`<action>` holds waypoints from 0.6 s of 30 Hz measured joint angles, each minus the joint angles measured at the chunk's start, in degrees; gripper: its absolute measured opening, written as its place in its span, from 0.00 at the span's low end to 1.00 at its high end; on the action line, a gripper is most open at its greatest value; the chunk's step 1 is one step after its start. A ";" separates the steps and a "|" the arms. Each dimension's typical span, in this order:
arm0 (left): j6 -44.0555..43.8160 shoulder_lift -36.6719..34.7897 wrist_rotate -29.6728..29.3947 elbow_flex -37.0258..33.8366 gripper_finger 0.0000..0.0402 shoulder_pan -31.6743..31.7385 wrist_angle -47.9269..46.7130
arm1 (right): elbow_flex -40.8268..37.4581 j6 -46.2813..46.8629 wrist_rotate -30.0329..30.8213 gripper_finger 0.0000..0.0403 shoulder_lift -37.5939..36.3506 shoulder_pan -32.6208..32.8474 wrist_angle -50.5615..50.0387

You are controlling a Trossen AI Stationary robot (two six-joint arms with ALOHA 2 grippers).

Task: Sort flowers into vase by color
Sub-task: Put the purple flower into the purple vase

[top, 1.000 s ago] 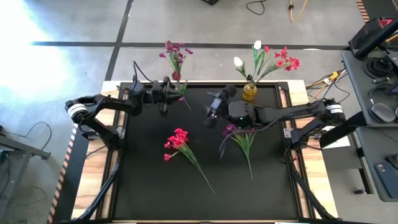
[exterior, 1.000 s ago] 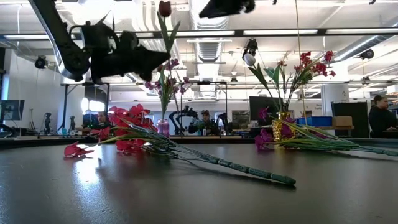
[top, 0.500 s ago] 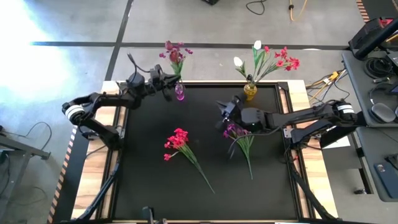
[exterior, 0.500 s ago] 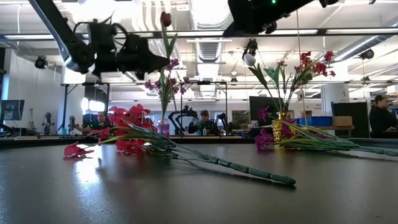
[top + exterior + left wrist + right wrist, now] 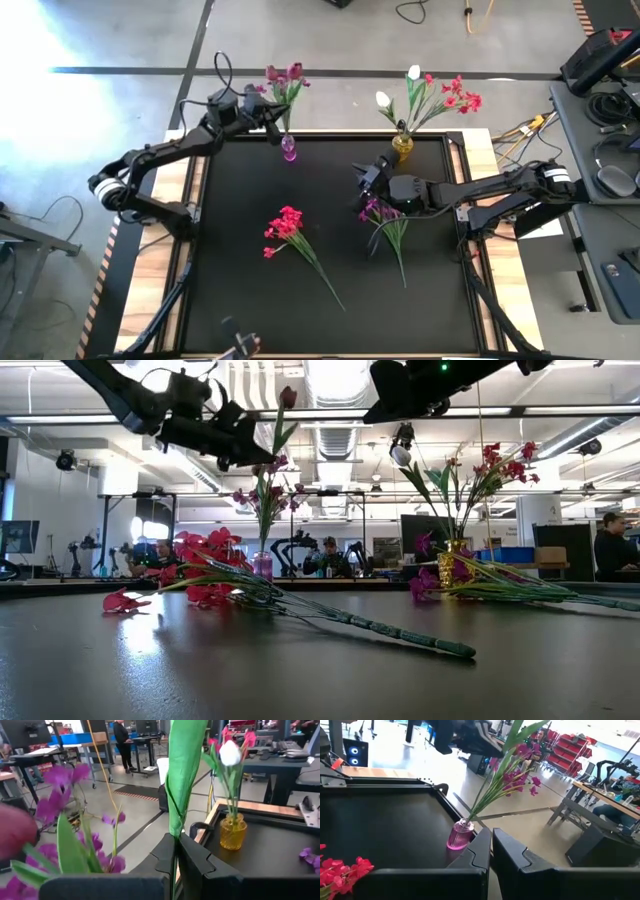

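The dark red flower, now held over the pink vase, will be released by my left gripper at the pink vase [image 5: 289, 145], where it will topple over toward the table.
My left gripper [image 5: 271, 119] is shut on a flower with a dark red bud [image 5: 289, 398] and a long green leaf, held over the pink vase [image 5: 289, 150] at the table's far edge. That vase holds purple flowers [image 5: 283, 78]. The yellow vase [image 5: 402, 147] holds red and white flowers. A red bunch [image 5: 285, 225] and a purple bunch [image 5: 385, 215] lie flat on the black table. My right gripper [image 5: 362, 179] hangs shut over the purple bunch's blooms, with nothing between its fingers [image 5: 490, 840]. My left gripper pinches the flower's stem where the green leaf wraps it [image 5: 173, 834], below the bud, between its two fingers. The fingers reach in level from the table's left and lie across the stem. The flower stands tilted, bud up, its lower stem running down toward the pink vase's mouth [image 5: 262, 556].
The table's raised wooden rim [image 5: 470, 150] runs close behind both vases. The two loose bunches lie mid-table with their stems pointing toward the near edge. People and desks show in the room beyond the far edge.
My left gripper has risen and gone toward the far edge, staying roughly level, and the held flower has moved with it. My right gripper has come down toward the purple bunch and has shut on nothing.
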 joint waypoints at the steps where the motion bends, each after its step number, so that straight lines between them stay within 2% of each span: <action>1: 0.00 0.47 -0.03 -0.52 0.00 0.10 0.86 | 0.00 -0.05 0.02 0.03 0.00 0.06 0.01; 10: -2.65 4.27 0.07 -5.73 0.00 0.23 11.35 | 0.00 -0.21 -0.02 0.03 0.00 0.22 0.08; 18: -3.98 3.89 0.14 -6.65 0.00 0.30 12.55 | -0.02 -0.33 -0.04 0.03 0.00 0.22 0.11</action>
